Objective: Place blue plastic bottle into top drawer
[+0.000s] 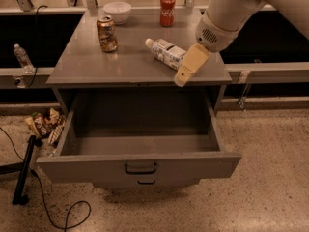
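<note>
The gripper should next move to the lower half (pixel 175 58) of the blue plastic bottle, close to the bottle's base and away from its white cap, and close there.
The blue plastic bottle (pixel 167 52) lies on its side on the grey desk top (pixel 96 64), its white cap pointing back left. The top drawer (pixel 96 167) is pulled out wide below the desk edge, and nothing lies inside it. Its black bar handle (pixel 140 168) is on the front. My gripper (pixel 183 76), a cream-coloured wedge on the white arm, hangs over the desk's front right edge. It sits just right of the bottle's base and points down and to the left. It holds nothing.
A brown soda can (pixel 106 33), a red soda can (pixel 167 4) and a white bowl (pixel 117 11) stand on the desk's rear. A narrower drawer front (pixel 145 182) sits below. A small clear bottle (pixel 21 56), crumpled wrappers (pixel 44 124) and a black stand with cable (pixel 23 175) are at left.
</note>
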`<state>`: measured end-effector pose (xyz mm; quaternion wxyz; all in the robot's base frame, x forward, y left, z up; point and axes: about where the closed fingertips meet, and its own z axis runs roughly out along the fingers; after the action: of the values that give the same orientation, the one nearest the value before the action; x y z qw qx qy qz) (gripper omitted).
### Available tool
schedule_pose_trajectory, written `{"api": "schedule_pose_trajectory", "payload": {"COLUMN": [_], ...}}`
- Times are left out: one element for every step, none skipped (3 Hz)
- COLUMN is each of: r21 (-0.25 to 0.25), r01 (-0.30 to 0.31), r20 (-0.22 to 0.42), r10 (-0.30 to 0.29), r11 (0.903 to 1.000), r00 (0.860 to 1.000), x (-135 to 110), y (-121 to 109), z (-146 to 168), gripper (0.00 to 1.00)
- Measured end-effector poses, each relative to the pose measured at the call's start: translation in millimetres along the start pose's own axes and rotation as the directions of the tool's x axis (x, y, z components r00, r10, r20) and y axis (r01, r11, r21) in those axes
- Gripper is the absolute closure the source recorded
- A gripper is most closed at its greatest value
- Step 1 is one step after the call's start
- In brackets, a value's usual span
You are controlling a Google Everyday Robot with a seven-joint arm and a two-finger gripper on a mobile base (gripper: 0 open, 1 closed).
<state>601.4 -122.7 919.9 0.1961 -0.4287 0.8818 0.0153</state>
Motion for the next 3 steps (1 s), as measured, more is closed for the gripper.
{"api": "schedule_pose_trajectory", "payload": {"r21": [0.018,0.033,0.011], "r01": [-0.01,-0.037,-0.057], "r20": [-0.002,0.012,0.028], "r10": [0.01,0.036,0.056], "r11": [0.9998,0.9988,0.9983], "r00": [1.0,0.999,0.998], "x": [-19,-46,-65], "y": [-13,-29,-42], "z": [11,30,59], "gripper": [0.0,0.0,0.0]}}
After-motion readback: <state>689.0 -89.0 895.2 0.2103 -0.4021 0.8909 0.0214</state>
